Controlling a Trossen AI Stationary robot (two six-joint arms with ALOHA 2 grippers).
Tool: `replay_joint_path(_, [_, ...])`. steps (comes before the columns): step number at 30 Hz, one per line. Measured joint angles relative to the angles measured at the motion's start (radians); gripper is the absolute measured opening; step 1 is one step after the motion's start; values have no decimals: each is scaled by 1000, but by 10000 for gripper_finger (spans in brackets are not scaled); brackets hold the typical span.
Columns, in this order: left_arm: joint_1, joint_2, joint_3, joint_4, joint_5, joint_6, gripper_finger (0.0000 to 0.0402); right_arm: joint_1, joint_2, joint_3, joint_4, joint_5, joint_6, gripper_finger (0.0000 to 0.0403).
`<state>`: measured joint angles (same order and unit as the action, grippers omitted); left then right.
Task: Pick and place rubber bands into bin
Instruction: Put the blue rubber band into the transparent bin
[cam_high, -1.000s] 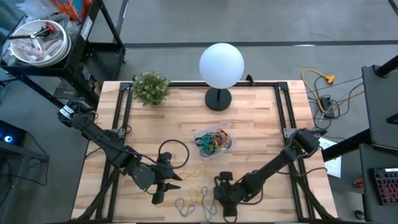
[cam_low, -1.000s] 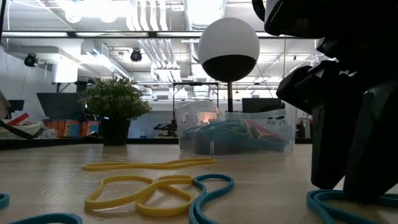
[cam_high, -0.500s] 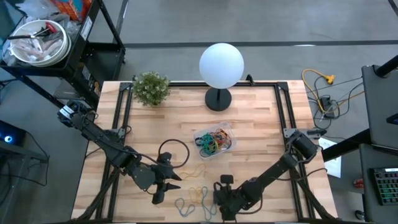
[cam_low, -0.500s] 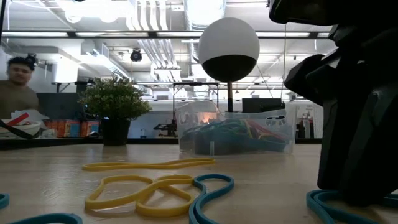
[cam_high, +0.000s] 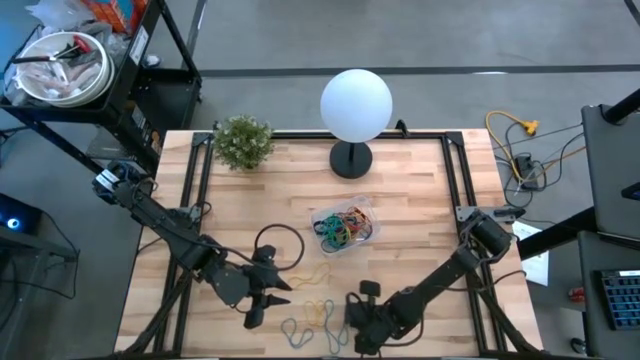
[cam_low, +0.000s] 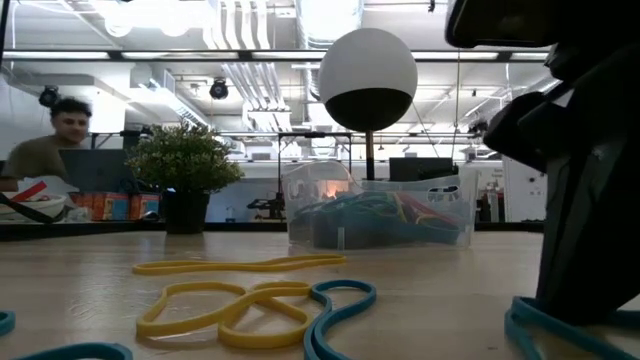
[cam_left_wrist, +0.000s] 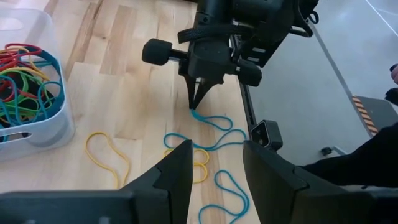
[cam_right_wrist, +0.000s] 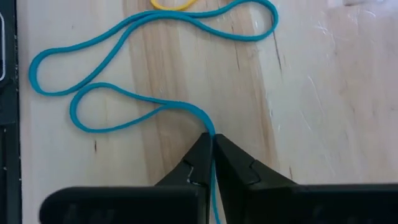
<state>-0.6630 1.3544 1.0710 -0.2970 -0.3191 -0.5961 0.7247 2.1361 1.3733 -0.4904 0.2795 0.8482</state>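
My right gripper needs to release the blue rubber band on top of the tangled coloured rubber bands in the clear bin (cam_high: 333, 230).
Loose rubber bands lie flat on the wooden table near its front edge: blue ones (cam_left_wrist: 214, 127) and yellow ones (cam_left_wrist: 107, 157), also in the low view as a yellow band (cam_low: 225, 310) and a blue band (cam_low: 340, 298). A black loop (cam_high: 278, 246) lies farther left. The bin (cam_high: 345, 228), a clear tray holding several coloured bands, stands mid-table. My right gripper (cam_high: 358, 335) is down at the table, shut on a blue band (cam_right_wrist: 155, 37). My left gripper (cam_high: 267, 300) hovers open to its left, holding nothing. My right gripper pinches both strands of the blue band (cam_right_wrist: 206, 122) together between its two fingertips (cam_left_wrist: 198, 102), at the end of a loop. The fingers come steeply from above, slanting. The band lies slack on the table in loops beyond the tips.
A white globe lamp (cam_high: 356, 105) on a black base and a small potted plant (cam_high: 243, 140) stand at the table's far edge. Black frame rails (cam_high: 462, 180) run along both sides. A person (cam_low: 58, 135) shows in the room behind.
My right gripper has shifted a little toward the table's near edge, rolled somewhat, and shut its fingers on the blue band. The bands on the table lie as before. A person has come into the low view's background.
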Motion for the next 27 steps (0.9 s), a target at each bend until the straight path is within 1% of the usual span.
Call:
replay_joint_path(3, [-3,0,0,0,0,0,125,11,-31,-7,-16,53,17,8])
replay_joint_path(6, [-5,0,0,0,0,1,125,18,-71,-17,-70,98,18,8])
replay_joint_path(12, [-6,0,0,0,0,1,125,17,-163,-10,-83,196,24,8])
replay_joint_path(19, [-6,0,-7,0,0,2,125,24,-256,-9,-93,363,22,8])
replay_joint_path(23, [-6,0,-17,1,0,1,125,19,-294,-9,-96,465,-5,8])
replay_joint_path(27, [-6,0,-20,5,1,1,125,9,-329,-8,-116,540,-35,8])
